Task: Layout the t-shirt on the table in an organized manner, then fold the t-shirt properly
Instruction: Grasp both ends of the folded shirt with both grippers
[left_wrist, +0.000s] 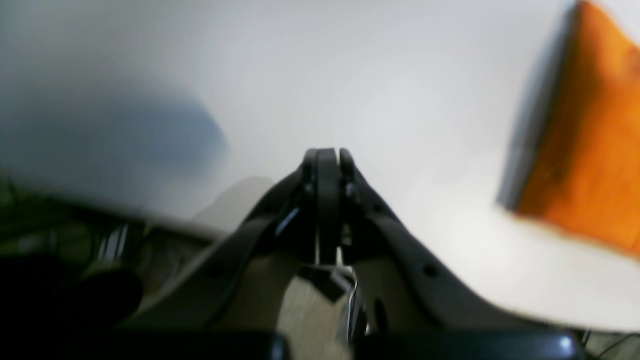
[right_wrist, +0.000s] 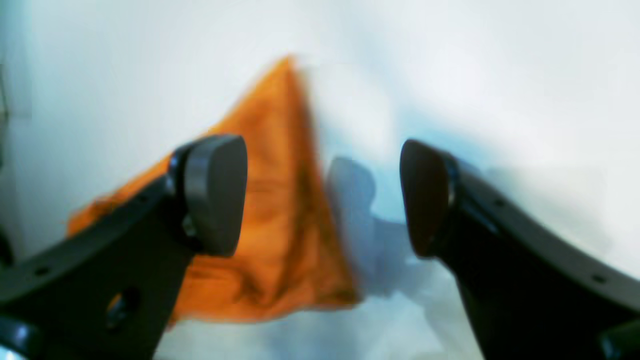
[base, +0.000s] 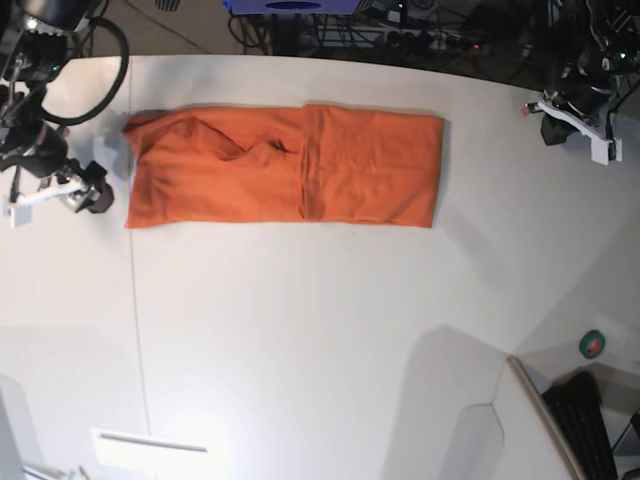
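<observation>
Next, my right gripper moves to the middle of the t-shirt's wrinkled end (base: 147, 171) (right_wrist: 303, 180), next to the table's dark seam, and closes there.
The orange t-shirt (base: 290, 165) lies folded into a long flat band across the far part of the white table (base: 320, 330), with a few wrinkles on its left half. My right gripper (right_wrist: 320, 200) is open just off the shirt's left end, above the table. A blurred corner of the t-shirt (right_wrist: 270, 220) lies below, partly behind the left finger (right_wrist: 215, 195). Nothing is between the jaws. In the base view this gripper (base: 92, 194) sits beside the shirt's lower left corner. My left gripper (left_wrist: 327, 156) is shut and empty over bare table, far from the t-shirt's edge (left_wrist: 590, 150). It hangs at the table's far right (base: 578, 120).
A thin dark seam (base: 135, 330) runs down the table's left side. A small grey-white panel with a slot (base: 150, 445) sits at the front left. A keyboard (base: 590, 420) and a green tape roll (base: 593, 345) lie beyond the curved front right edge. Cables crowd the back edge.
</observation>
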